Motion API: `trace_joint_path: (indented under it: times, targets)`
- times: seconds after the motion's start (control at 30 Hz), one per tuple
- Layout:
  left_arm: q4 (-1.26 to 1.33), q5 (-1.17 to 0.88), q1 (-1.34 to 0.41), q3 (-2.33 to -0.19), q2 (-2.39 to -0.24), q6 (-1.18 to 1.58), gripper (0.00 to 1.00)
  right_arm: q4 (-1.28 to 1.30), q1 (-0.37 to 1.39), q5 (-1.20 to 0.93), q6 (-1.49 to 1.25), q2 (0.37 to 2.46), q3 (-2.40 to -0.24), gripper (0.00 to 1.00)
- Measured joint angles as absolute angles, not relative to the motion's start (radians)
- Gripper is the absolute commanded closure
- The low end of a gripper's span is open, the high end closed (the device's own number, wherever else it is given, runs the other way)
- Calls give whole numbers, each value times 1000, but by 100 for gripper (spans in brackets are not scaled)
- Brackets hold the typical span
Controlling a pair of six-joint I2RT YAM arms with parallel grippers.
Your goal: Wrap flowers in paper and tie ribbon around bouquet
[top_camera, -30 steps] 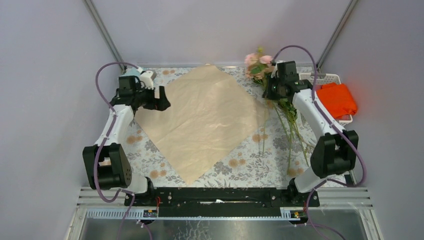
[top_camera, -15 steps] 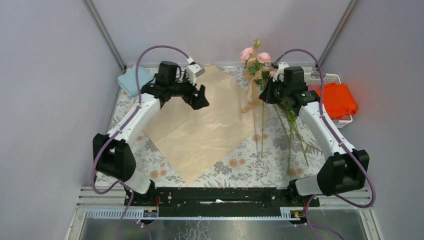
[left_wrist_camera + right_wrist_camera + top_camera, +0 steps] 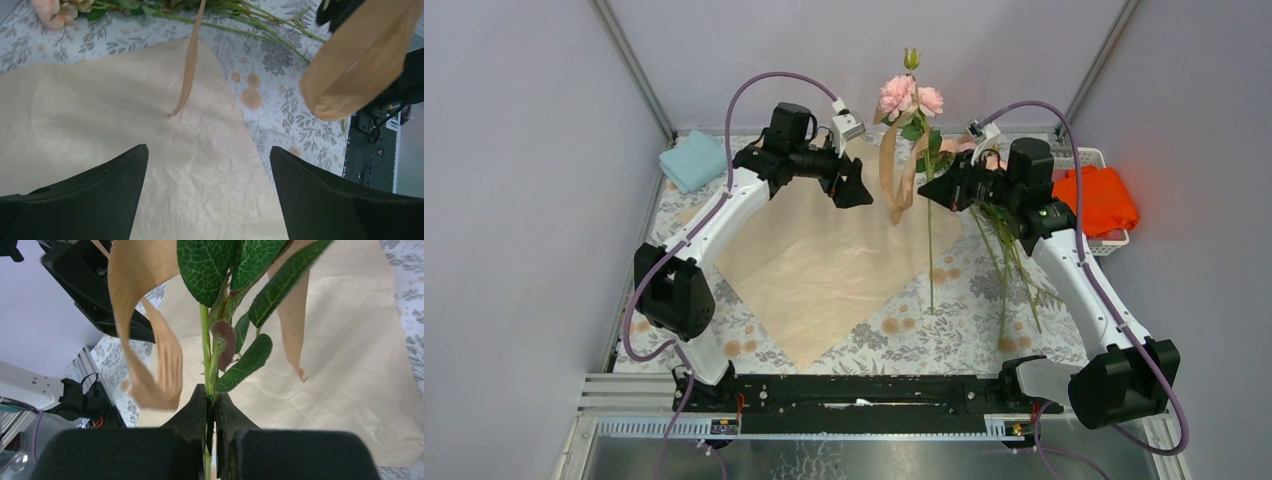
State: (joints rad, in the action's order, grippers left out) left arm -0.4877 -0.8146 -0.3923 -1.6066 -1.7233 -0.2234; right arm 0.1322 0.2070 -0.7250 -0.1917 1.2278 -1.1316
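Observation:
The robot's right gripper should release the flower on the far half of the peach paper (image 3: pixel 812 208), with the flower's roses toward the back.
My right gripper (image 3: pixel 927 193) is shut on the green stem (image 3: pixel 205 350) of one of the flowers and holds it roughly level above the table. Its pink roses (image 3: pixel 910 96) are at the far end and its stem tail points toward the near edge. The tan ribbon (image 3: pixel 894 180) drapes over this stem in loops (image 3: pixel 145 355). The other flowers (image 3: pixel 1006 245) lie on the table under the right arm. The peach paper (image 3: pixel 824 260) lies flat in the middle. My left gripper (image 3: pixel 859 190) hovers open over the paper's far corner (image 3: pixel 125 140), just left of the ribbon, holding nothing.
A light blue folded cloth (image 3: pixel 692 160) lies at the far left corner. A white basket (image 3: pixel 1074 157) at the far right holds a bright orange cloth (image 3: pixel 1100 200). A floral mat (image 3: pixel 924 330) covers the table, and the black base rail (image 3: pixel 864 392) runs along the near edge.
The right gripper has lifted a rose stem, with the ribbon hanging from it, up and to the left. The left arm has swung right from the paper's left corner to its far corner.

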Motion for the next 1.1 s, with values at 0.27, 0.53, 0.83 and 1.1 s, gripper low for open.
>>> trace_joint_path:
  times: [0.27,0.53,0.83,1.1]
  targets:
    - [-487,-856,-444,-1740,-1793,-212,1,118,207,-763,-208,1228,-1099,100]
    - [-482,-981,-456,-1840,-1864,-154,1,92,207,-772,-215,1228,-1094,100]
    - [-429,-916,-481,-1863,-1873,-31,100,79,207,-764,-223,1228,-1083,100]
    - [-516,-895,-482,-1905,-1840,-15,100,151,207,-534,-210,1285,-1084,100]
